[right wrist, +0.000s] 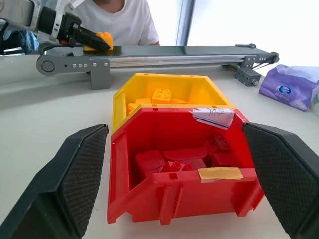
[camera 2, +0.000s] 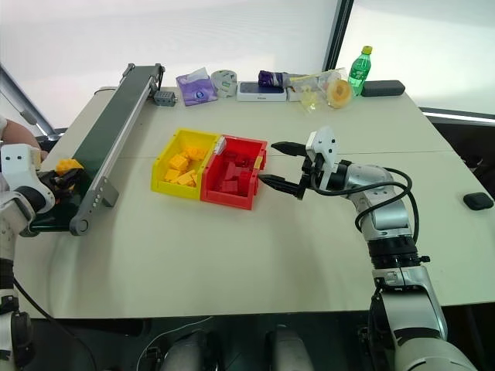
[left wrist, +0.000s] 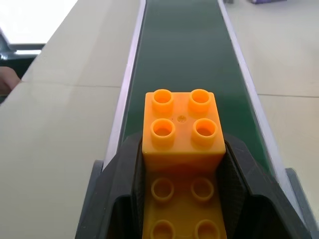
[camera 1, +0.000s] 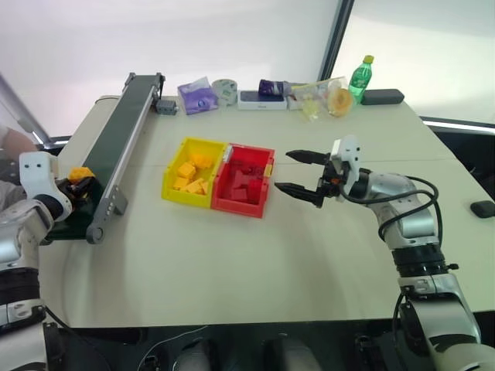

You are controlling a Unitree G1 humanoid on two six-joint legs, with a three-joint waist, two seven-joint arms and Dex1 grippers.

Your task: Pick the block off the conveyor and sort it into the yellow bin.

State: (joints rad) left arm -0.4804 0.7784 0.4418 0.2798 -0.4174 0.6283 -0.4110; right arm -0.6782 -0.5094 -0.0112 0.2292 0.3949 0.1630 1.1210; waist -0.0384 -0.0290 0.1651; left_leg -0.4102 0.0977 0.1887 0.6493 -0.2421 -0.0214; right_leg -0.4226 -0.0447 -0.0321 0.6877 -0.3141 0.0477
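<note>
The robot's left gripper needs to release the yellow-orange block over the yellow bricks at the far side of the yellow bin (camera 1: 198, 153).
The yellow-orange block (left wrist: 182, 129) is held at the near end of the conveyor (camera 1: 124, 124), over its dark green belt. My left gripper (camera 1: 83, 184) is shut on the block, one black finger on each of its sides. The yellow bin (camera 1: 172, 166) stands right of the conveyor and holds several yellow bricks. My right gripper (camera 1: 285, 171) hovers open just right of the red bin (camera 1: 241, 207), pointing at it, with nothing between its fingers (right wrist: 75, 169).
The red bin holds red bricks and touches the yellow bin's right side. Along the table's far edge lie a purple tissue pack (camera 1: 197, 95), a tape roll (camera 1: 224, 90), a green bottle (camera 1: 359, 77) and a black case (camera 1: 382, 97). A person in a white shirt (right wrist: 119, 20) sits beyond the conveyor.
</note>
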